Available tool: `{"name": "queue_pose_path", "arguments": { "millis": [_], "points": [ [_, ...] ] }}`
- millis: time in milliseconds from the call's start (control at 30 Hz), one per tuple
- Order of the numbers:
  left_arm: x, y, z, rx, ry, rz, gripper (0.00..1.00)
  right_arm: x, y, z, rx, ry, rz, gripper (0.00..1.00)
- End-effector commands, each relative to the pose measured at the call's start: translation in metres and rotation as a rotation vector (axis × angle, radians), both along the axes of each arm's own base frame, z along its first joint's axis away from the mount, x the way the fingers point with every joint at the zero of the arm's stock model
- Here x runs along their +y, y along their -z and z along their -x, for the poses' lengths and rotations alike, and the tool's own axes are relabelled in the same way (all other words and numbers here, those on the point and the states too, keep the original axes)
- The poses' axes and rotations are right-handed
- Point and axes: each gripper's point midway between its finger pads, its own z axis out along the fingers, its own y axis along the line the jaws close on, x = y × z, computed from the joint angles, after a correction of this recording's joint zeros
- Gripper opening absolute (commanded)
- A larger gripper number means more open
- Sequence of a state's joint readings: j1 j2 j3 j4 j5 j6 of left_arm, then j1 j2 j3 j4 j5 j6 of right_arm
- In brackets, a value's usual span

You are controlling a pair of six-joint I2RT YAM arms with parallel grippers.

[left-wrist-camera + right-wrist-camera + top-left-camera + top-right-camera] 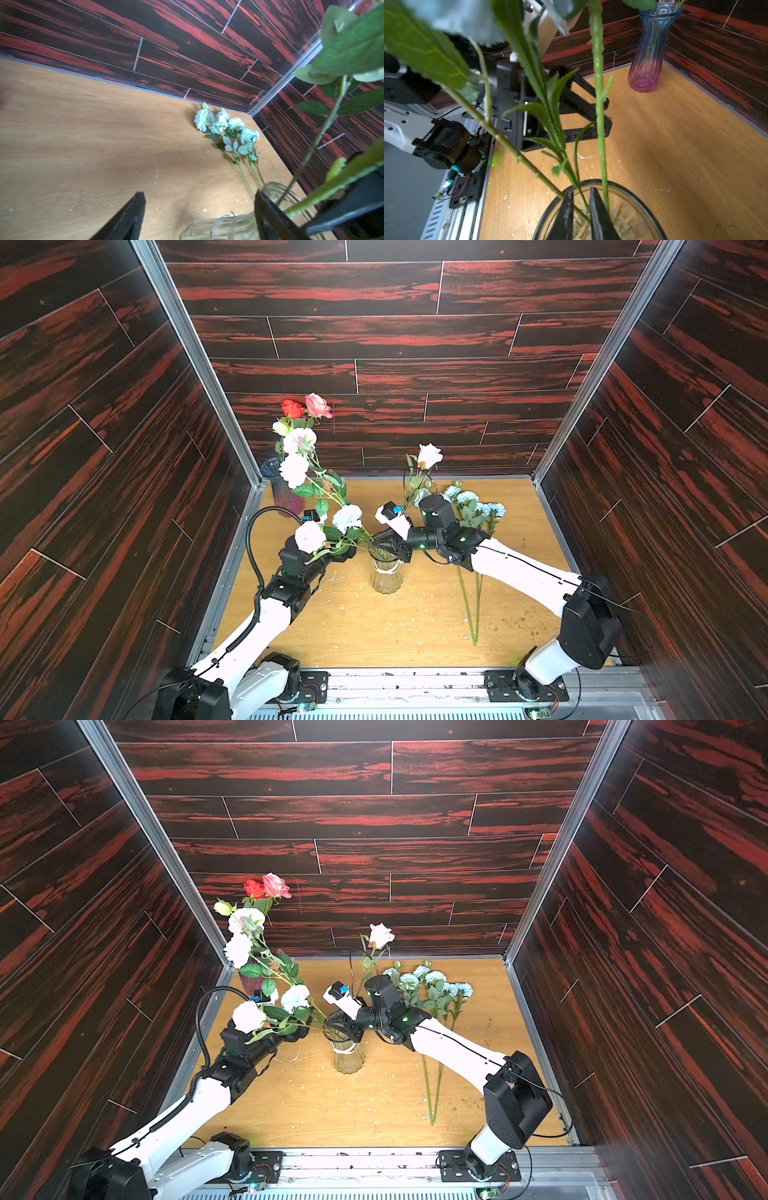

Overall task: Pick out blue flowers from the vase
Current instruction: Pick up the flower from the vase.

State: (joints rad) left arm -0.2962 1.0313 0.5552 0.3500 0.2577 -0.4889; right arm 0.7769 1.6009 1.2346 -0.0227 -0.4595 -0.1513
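Observation:
The robot's right fingers have a knobbly stem crossing the blue flower's leafy stem between them, so they should open and take only the leafy stem (573, 178) near its leaves.
The clear glass vase (386, 578) stands mid-table with several stems in it. A pale blue-white bloom (347, 517) leans from it toward the left arm. More blue flowers (478, 506) (224, 124) lie on the table at the right, stems pointing forward. My right gripper (581, 189) hangs in the vase mouth, its jaws a narrow gap apart around a knobbly green stem and a leafy one that cross and that neither finger presses. I cannot tell which bloom the knobbly stem carries. My left gripper (199, 207) is wide open just left of the vase, holding nothing.
A cream-pink rose (429, 455) stands upright in the clear vase, and white-pink blooms (294, 470) lean left over the left arm. A purple-blue vase (650, 52) with red and pink roses (305, 406) sits in the back left corner. Walls enclose three sides.

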Motion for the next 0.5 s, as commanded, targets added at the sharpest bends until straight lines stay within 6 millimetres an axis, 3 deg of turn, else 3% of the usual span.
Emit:
{"name": "queue_pose_path", "arguments": {
  "millis": [0,300,467],
  "points": [
    [-0.012,-0.010,0.006,0.015,0.066,0.022,0.84,-0.001,0.003,0.004,0.010,-0.019,0.012,0.19],
    [-0.021,-0.030,0.006,0.022,0.075,0.065,0.84,-0.004,0.008,0.008,0.015,-0.030,0.045,0.22],
    [-0.022,-0.032,0.001,0.033,0.064,0.064,0.84,-0.003,0.011,0.007,0.019,-0.034,0.058,0.23]
  ]
}}
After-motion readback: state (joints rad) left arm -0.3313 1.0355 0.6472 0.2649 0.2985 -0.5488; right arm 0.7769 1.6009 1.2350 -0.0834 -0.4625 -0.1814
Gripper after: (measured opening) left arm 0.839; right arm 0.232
